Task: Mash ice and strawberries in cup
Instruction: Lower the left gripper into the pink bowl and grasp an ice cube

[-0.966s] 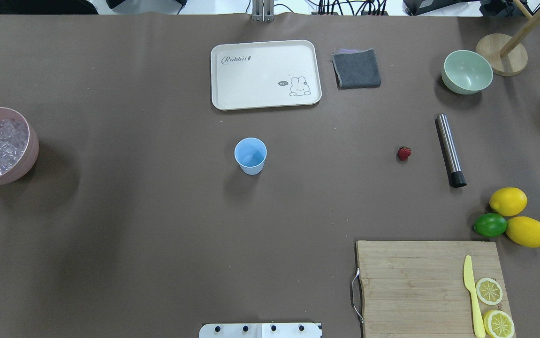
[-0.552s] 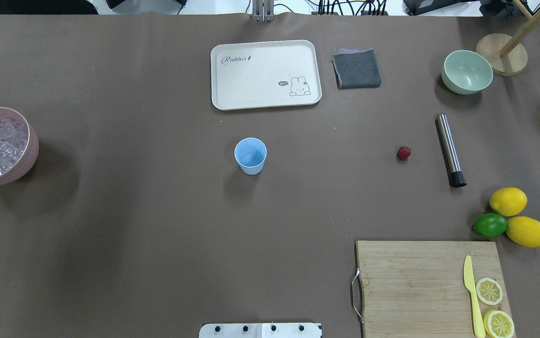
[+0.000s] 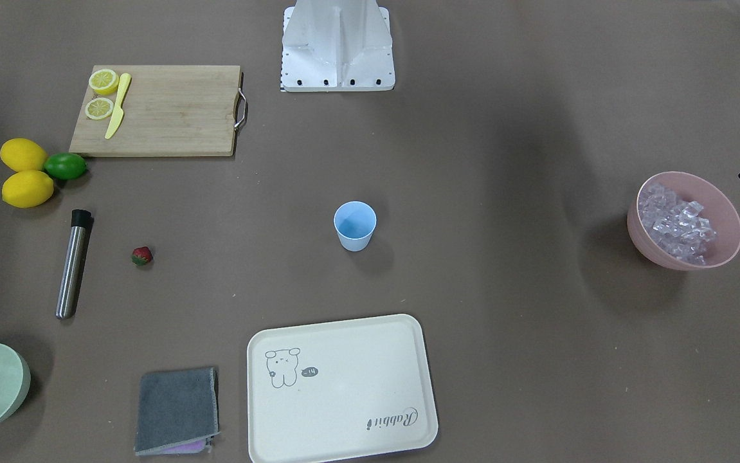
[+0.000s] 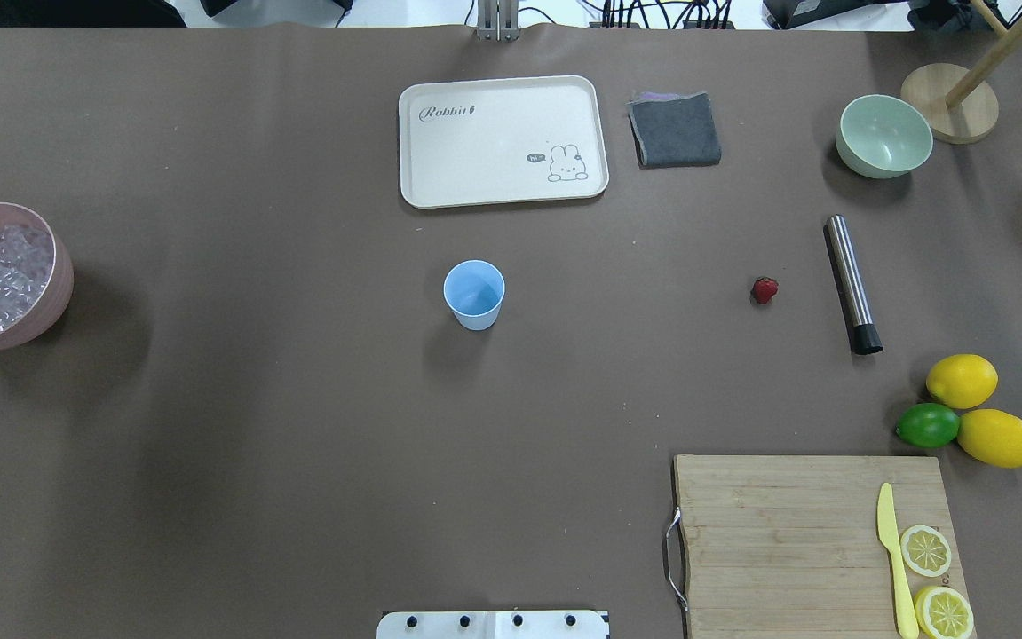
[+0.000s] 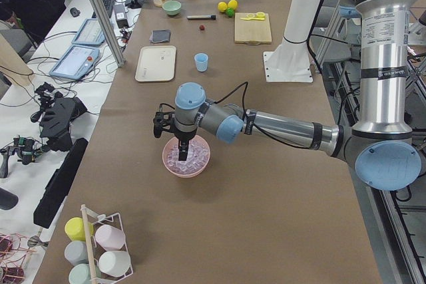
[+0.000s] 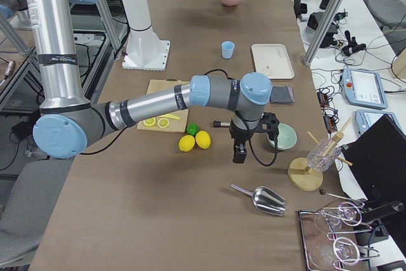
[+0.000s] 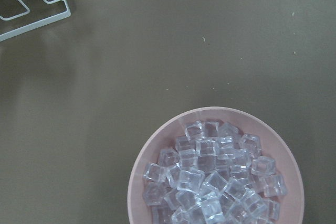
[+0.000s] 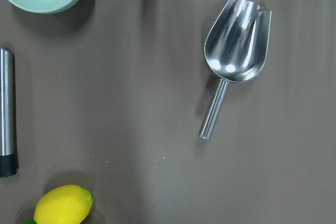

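The raised ice cube (image 3: 692,209) (image 7: 211,207) at the top of the pile, near the middle of the pink bowl, should be gripped next by my left gripper.
The light-blue cup (image 4: 474,293) stands upright mid-table, nothing showing inside it. The ice (image 7: 210,177) fills a pink bowl (image 4: 62,266) at the table's left end. One red strawberry (image 4: 764,289) lies on the table right of the cup. In the exterior left view my left gripper (image 5: 183,154) hangs straight down over the ice bowl; I cannot tell whether it is open or shut. My right gripper (image 6: 240,155) hangs over bare table near the lemons, and its state cannot be told either. No fingers show in the wrist views.
A steel muddler (image 4: 852,284) lies right of the strawberry. A metal scoop (image 8: 236,40) lies at the right end. A cream tray (image 4: 502,140), grey cloth (image 4: 675,130) and pale green bowl (image 4: 883,135) line the far side. A cutting board (image 4: 795,532), lemons and lime sit front right.
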Controlling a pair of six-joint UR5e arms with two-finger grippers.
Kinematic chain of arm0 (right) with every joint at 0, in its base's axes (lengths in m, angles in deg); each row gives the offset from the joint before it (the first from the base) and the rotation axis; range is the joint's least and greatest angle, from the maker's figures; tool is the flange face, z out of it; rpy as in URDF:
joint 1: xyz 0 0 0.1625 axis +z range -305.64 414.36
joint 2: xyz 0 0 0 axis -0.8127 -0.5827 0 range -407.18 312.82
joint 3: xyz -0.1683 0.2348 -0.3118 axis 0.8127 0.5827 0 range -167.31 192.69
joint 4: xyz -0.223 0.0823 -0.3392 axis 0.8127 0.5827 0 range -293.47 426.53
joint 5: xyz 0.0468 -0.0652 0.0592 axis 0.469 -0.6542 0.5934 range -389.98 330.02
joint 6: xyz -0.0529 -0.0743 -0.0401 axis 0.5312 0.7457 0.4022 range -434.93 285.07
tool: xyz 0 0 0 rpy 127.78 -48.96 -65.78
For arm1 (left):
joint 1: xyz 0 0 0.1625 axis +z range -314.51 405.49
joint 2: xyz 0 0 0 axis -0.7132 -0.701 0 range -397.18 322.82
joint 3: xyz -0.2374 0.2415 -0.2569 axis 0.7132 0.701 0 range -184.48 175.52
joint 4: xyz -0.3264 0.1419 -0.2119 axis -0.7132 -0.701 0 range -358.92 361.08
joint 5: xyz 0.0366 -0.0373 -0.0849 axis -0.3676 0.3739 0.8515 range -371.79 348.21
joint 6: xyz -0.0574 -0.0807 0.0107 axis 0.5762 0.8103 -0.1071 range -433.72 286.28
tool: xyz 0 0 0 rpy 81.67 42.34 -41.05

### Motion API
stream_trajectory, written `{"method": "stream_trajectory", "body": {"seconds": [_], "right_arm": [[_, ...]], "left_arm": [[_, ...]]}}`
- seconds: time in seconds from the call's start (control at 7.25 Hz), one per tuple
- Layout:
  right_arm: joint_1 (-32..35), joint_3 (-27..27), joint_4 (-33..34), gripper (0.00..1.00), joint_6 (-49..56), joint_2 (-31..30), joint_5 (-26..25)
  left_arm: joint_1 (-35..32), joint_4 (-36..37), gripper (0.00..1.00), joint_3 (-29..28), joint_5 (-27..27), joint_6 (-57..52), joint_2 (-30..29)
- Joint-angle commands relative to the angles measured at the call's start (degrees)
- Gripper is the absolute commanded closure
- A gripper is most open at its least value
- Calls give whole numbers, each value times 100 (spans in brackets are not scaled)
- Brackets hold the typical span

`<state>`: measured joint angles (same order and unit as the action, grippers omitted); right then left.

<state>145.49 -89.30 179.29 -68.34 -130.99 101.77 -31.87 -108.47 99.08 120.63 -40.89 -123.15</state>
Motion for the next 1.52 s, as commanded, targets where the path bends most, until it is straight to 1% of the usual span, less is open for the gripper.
{"method": "stream_trajectory", "body": {"seconds": [0.0, 0.28, 0.55, 0.69, 0.97, 1.38], "right_arm": [[-7, 12, 0, 0, 0, -31, 0], [-7, 21, 0, 0, 0, -48, 0], [-7, 56, 0, 0, 0, -57, 0], [-7, 56, 0, 0, 0, -66, 0], [-7, 56, 0, 0, 0, -75, 0], [-16, 56, 0, 0, 0, -75, 0]], "left_arm": [[274, -76, 2, -55, -14, 127, -7], [677, -111, 2, -38, -530, 231, -8], [792, -120, 2, -64, -541, 241, 36], [819, -189, 2, -177, -541, 233, 19], [881, -593, 2, -485, -541, 241, -16], [943, -629, 2, -538, -541, 233, -104]]}}
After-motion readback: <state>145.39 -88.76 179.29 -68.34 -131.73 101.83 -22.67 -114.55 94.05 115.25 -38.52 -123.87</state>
